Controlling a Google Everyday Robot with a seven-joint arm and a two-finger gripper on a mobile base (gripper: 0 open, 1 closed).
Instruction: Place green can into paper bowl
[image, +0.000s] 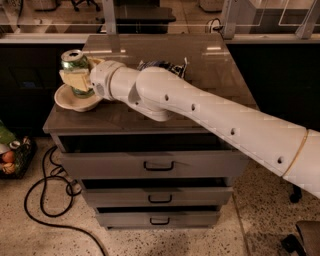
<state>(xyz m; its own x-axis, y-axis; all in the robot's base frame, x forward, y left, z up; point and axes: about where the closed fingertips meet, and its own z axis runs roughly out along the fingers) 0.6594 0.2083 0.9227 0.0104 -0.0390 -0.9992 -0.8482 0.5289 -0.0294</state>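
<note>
I need to release the green can inside the off-white paper bowl (85, 99), toward the rim nearest my white arm.
The green can (75, 64), with a silver top, stands upright in my gripper (76, 78), directly over the paper bowl (65, 100). The gripper's cream fingers are shut around the can's middle. The off-white bowl sits at the left front corner of the cabinet top, and the can's base is down inside its rim; I cannot tell if it touches the bottom. My white arm reaches in from the right across the cabinet top.
A blue-and-white foil snack bag (162, 65) lies behind my arm near the middle of the dark cabinet top (220, 75). The cabinet has several drawers (159, 165). A black cable (47, 195) lies on the floor at left, and a basket of items (10, 155) sits at the far left.
</note>
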